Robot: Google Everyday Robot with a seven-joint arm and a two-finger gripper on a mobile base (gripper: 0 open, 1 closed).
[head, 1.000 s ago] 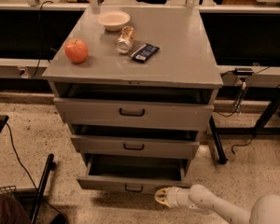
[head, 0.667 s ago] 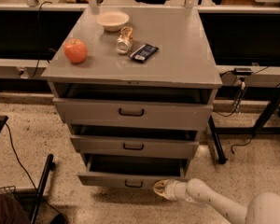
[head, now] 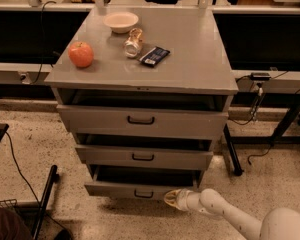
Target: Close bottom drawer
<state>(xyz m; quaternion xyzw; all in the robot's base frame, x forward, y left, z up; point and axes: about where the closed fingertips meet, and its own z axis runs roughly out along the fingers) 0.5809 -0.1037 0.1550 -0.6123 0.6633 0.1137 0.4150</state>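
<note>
I will release the bottom drawer, which now stands open by a short gap, shut in the open gap (head: 143, 181) just below the middle drawer.
The grey cabinet (head: 190, 64) has three drawers, all pulled out a little. The bottom drawer (head: 115, 188) is the narrowest, with a small black bar handle (head: 143, 194); it stands open by a short gap. My gripper (head: 171, 198) is low at the drawer's right end, its tip against the drawer front just right of the handle. The white arm (head: 230, 216) runs in from the lower right.
The middle drawer (head: 143, 157) and top drawer (head: 141, 120) sit above. On the cabinet top are an apple (head: 81, 54), a white bowl (head: 121, 21), a tipped can (head: 133, 42) and a dark snack packet (head: 154, 55). Black table legs (head: 231, 154) and cables (head: 255, 109) stand at right.
My gripper has moved a little toward the cabinet, still at the bottom drawer's front. The bottom drawer has slid inward, its open gap smaller.
</note>
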